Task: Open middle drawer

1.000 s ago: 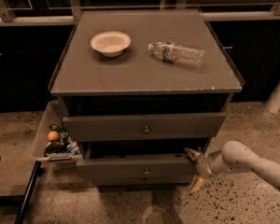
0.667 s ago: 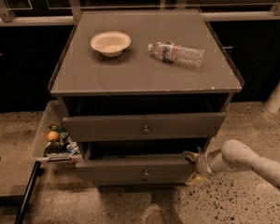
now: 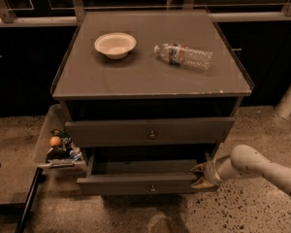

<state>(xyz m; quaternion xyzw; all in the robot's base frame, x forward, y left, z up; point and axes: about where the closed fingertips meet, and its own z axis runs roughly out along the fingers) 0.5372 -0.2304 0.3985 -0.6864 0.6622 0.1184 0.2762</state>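
I can see the middle drawer is only partly out and my gripper reaches deep over its front, so I should open, back away, take the panel's end (image 3: 193,187) and pull it farther.
The middle drawer (image 3: 136,183) is a wide grey drawer with a small round knob (image 3: 152,188). It stands pulled out below the top drawer (image 3: 150,131), and its dark inside shows behind the front. My gripper (image 3: 200,175) is at the right end of the middle drawer's front panel. One finger is behind the panel and one in front of it, closed on its edge. My pale arm (image 3: 262,166) reaches in from the lower right. The bottom drawer is hidden under the open one.
A white bowl (image 3: 115,44) and a lying plastic water bottle (image 3: 183,56) rest on the cabinet top (image 3: 150,79). A clear side bin (image 3: 57,147) with snacks hangs on the cabinet's left. A white post (image 3: 290,98) stands at the right. The floor is speckled.
The middle drawer has slid out a little further toward the camera. My gripper closed partway, staying at its right end.
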